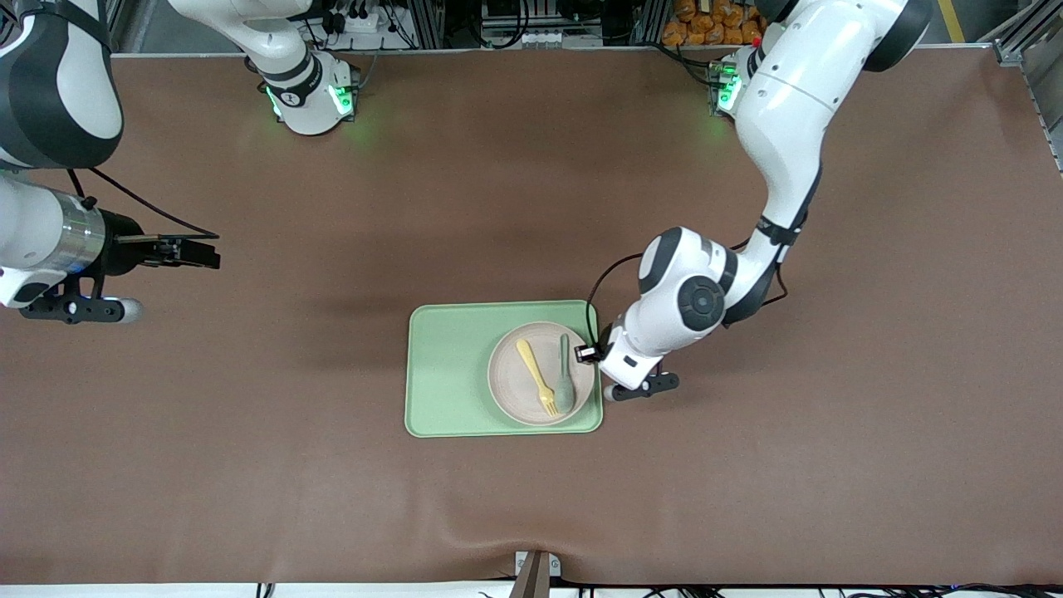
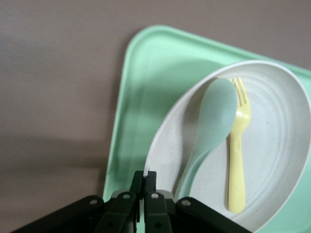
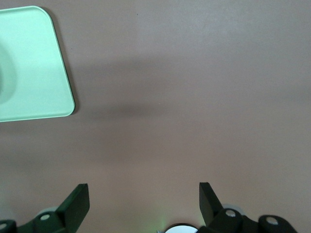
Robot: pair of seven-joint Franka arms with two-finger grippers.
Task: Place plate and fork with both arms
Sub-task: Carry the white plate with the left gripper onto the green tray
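Next, my left gripper lets go of the plate flat on the green tray (image 1: pixel 534 368) (image 2: pixel 246 151), toward the tray's end nearest that gripper.
The pale beige-pink plate (image 1: pixel 508 375) is held just above the green tray (image 1: pixel 444 374), at the tray's end toward the left arm. The pale-yellow fork (image 1: pixel 536 378) lies on the plate beside a grey-green spoon (image 1: pixel 565 382). My left gripper (image 1: pixel 588 353) is shut on the plate's rim at the edge toward the left arm's end. In the left wrist view its fingers (image 2: pixel 145 175) pinch the rim of the plate (image 2: pixel 277 145), with the fork (image 2: pixel 237 155) and spoon (image 2: pixel 211 126) lying side by side. My right gripper (image 1: pixel 199 252) is open and empty, held above bare table at the right arm's end (image 3: pixel 144 194).
The tray (image 2: pixel 146 87) sits mid-table, nearer the front camera than the arm bases. A corner of the tray (image 3: pixel 34 73) shows in the right wrist view. Brown table surface surrounds the tray on all sides.
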